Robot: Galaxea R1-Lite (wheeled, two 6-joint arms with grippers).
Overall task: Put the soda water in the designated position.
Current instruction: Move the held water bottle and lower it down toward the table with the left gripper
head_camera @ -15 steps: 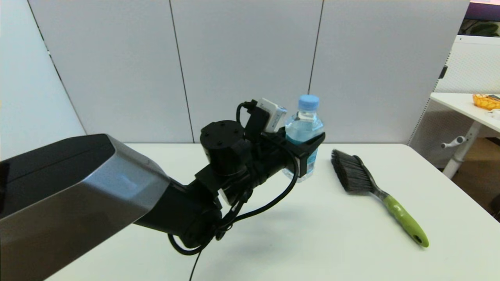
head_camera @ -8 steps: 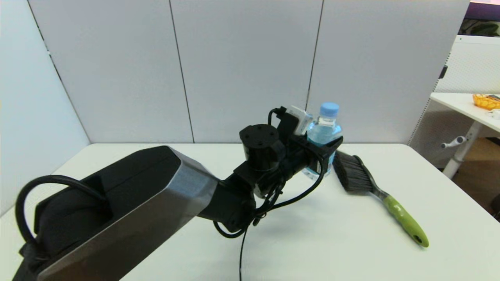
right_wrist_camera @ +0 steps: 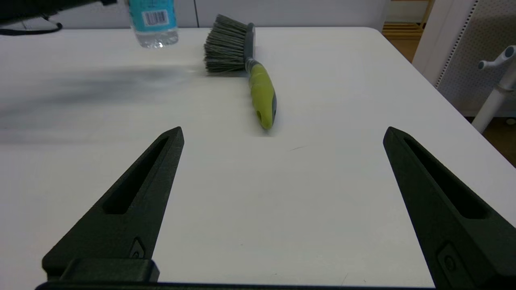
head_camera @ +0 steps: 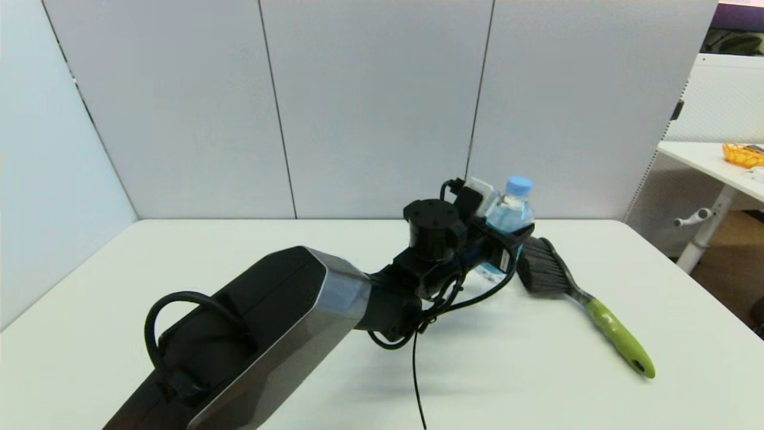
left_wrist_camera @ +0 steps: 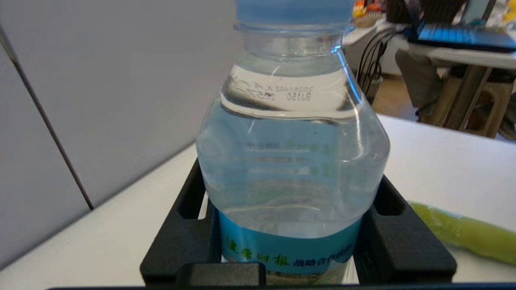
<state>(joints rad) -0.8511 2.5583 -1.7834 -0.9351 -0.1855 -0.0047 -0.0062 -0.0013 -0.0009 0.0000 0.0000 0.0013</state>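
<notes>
The robot's left gripper needs to release the soda water, now held close to the tabletop, upright on the white table (head_camera: 486, 273) next to the black bristles of the brush.
The soda water (head_camera: 511, 210) is a small clear bottle with a light-blue cap and blue label, upright at the far right-centre of the white table (head_camera: 179, 257). My left gripper (head_camera: 514, 236) is shut on its middle, reaching in from the lower left. In the left wrist view the soda water (left_wrist_camera: 292, 161) fills the picture between the black fingers (left_wrist_camera: 403, 237) of the left gripper (left_wrist_camera: 290, 245). Its base (right_wrist_camera: 155, 38) is close to the tabletop; contact cannot be judged. My right gripper (right_wrist_camera: 283, 133) stands open and empty, low over the near right of the table.
A black-bristled brush (head_camera: 543, 269) with a green handle (head_camera: 621, 343) lies just right of the bottle, bristles nearly touching it; the brush (right_wrist_camera: 242, 56) points toward my right gripper. Grey partition panels (head_camera: 370, 107) close the table's far edge. Another table (head_camera: 710, 158) stands beyond the right edge.
My left arm has carried the bottle to the right, farther back and lower, from mid-table to right beside the brush bristles. The brush has not moved.
</notes>
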